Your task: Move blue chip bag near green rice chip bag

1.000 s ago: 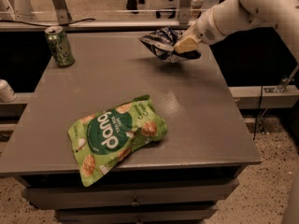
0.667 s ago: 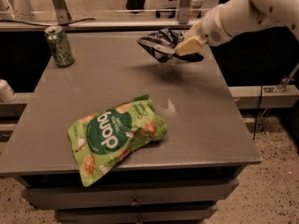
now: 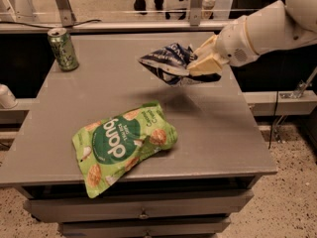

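Observation:
The robot's gripper will set the blue chip bag down against the back corner of the green rice chip bag [image 3: 175, 103]. The blue bag now hangs above the grey table.
The blue chip bag [image 3: 167, 62], crumpled dark navy foil with white patches, hangs in the air above the back right part of the grey table [image 3: 104, 88]. My gripper [image 3: 202, 63] comes in from the right on a white arm and is shut on the bag's right end. The bag's shadow falls on the table below it. The green rice chip bag [image 3: 121, 144] lies flat near the table's front, left of centre, well below and to the left of the held bag.
A green soda can [image 3: 63, 48] stands upright at the table's back left corner. A rail and frame posts [image 3: 62, 4] run behind the table. The table's right edge is close under my arm. Drawers sit under the tabletop.
My gripper has lifted the blue chip bag higher off the table and carried it a little toward the front and left, closer to the green bag.

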